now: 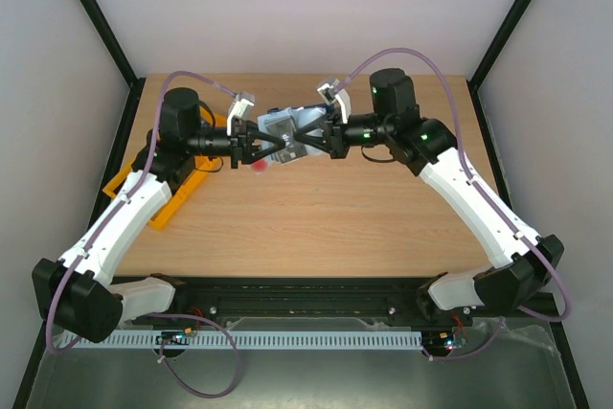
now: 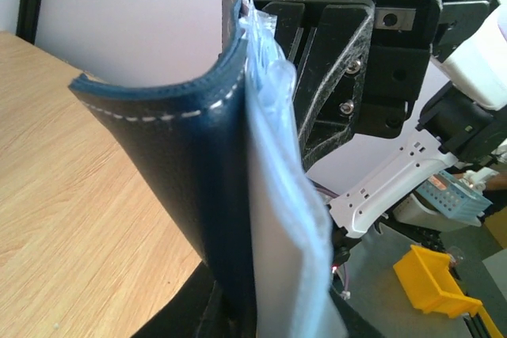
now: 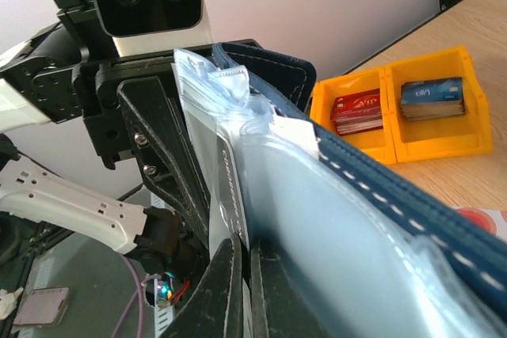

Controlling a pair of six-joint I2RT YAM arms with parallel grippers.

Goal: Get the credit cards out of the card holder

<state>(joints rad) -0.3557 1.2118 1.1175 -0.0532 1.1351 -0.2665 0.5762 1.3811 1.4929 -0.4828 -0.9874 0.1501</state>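
Observation:
Next, my left gripper lets go of the navy-blue card holder on bare wood (image 1: pixel 306 216) between my grippers and the table's front edge. The card holder is lifted above the table's middle.
Both grippers hold the navy-blue card holder (image 1: pixel 281 131) between them, lifted above the table's middle. My left gripper (image 1: pixel 263 148) is shut on its navy cover (image 2: pixel 178 172) and pale inner leaf; the fingers are mostly hidden in the left wrist view (image 2: pixel 238 318). My right gripper (image 1: pixel 305 144) is shut (image 3: pixel 242 275) on the edge of a thin dark grey card (image 3: pixel 228 195) with white lettering, which stands in the clear pocket beside the light blue lining (image 3: pixel 333 243). The white card with the red round mark (image 1: pixel 259 167) lies on the table below, also seen in the right wrist view (image 3: pixel 479 221).
The orange three-compartment tray (image 1: pixel 182 193) sits at the table's left, under the left arm. In the right wrist view its bins (image 3: pixel 396 128) hold stacks of cards. Black frame posts stand at the back corners.

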